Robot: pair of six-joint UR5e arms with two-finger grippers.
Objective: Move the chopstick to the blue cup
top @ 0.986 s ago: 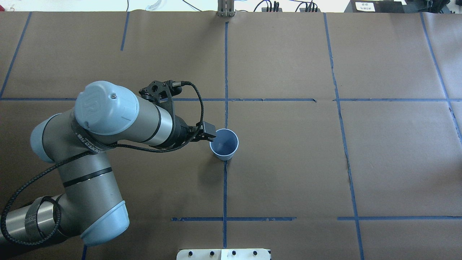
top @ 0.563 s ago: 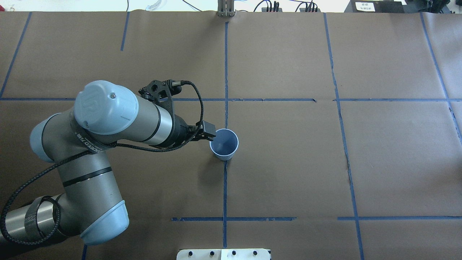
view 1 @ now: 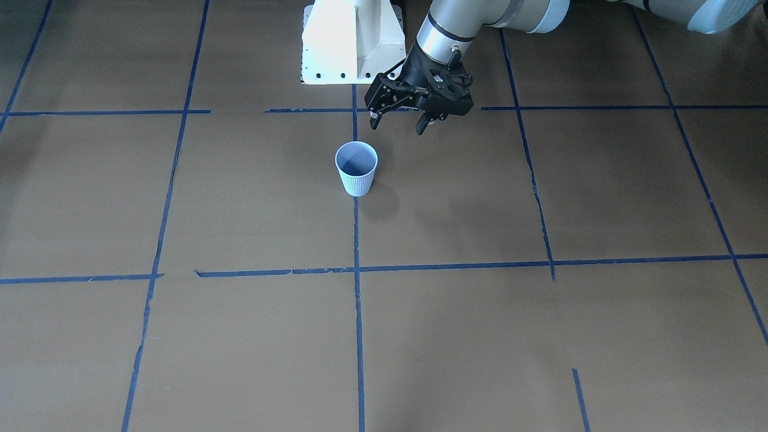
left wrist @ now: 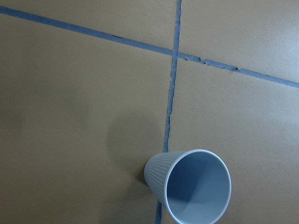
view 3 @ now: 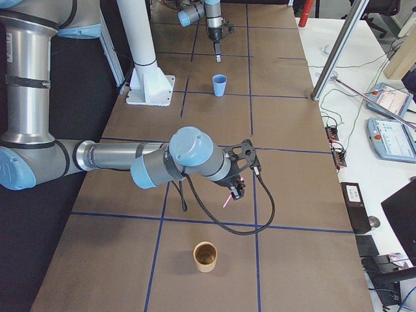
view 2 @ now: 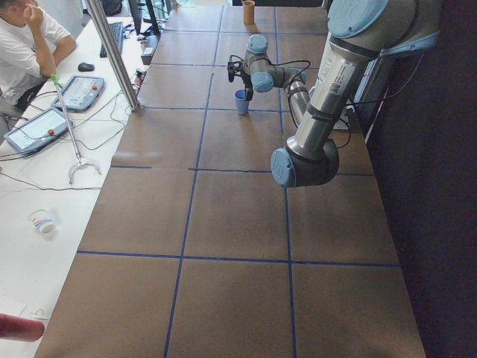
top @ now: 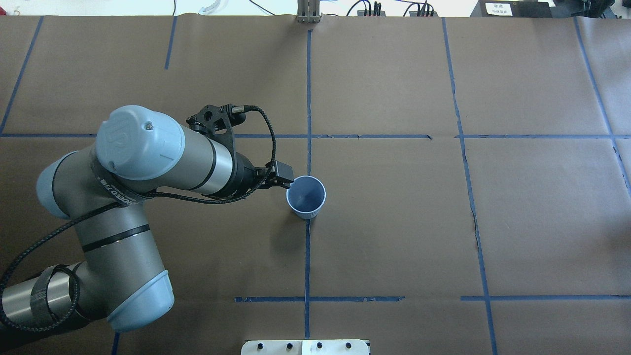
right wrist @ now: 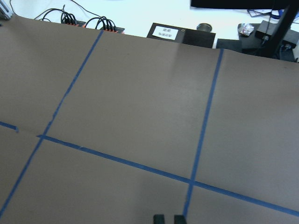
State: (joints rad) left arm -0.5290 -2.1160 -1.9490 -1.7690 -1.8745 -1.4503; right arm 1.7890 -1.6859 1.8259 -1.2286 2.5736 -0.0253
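Observation:
The pink chopstick is in my right gripper, held well above the paper. I should let go of it inside the blue cup, leaning at a slant [view 1: 344, 159] against the cup's rim.
The blue cup [top: 306, 197] stands upright and empty on a blue tape line; it also shows in the front view [view 1: 356, 168] and the left wrist view [left wrist: 191, 186]. My left gripper [view 1: 398, 123] hovers just beside and above the cup on the robot's side, open and empty. My right gripper [view 3: 238, 190] is far from the cup, well above the paper. Its fingertips [right wrist: 159, 218] stand close together. A thin pink chopstick [view 3: 227, 200] sticks out below it, held at a slant.
A brown cup [view 3: 206, 256] stands near the table's right end, close to my right gripper. The white robot base [view 1: 351, 42] is behind the blue cup. Brown paper with blue tape lines covers the table [top: 394, 222].
My left arm has shifted slightly left and away from the robot's side, still next to the blue cup. The cup has not moved.

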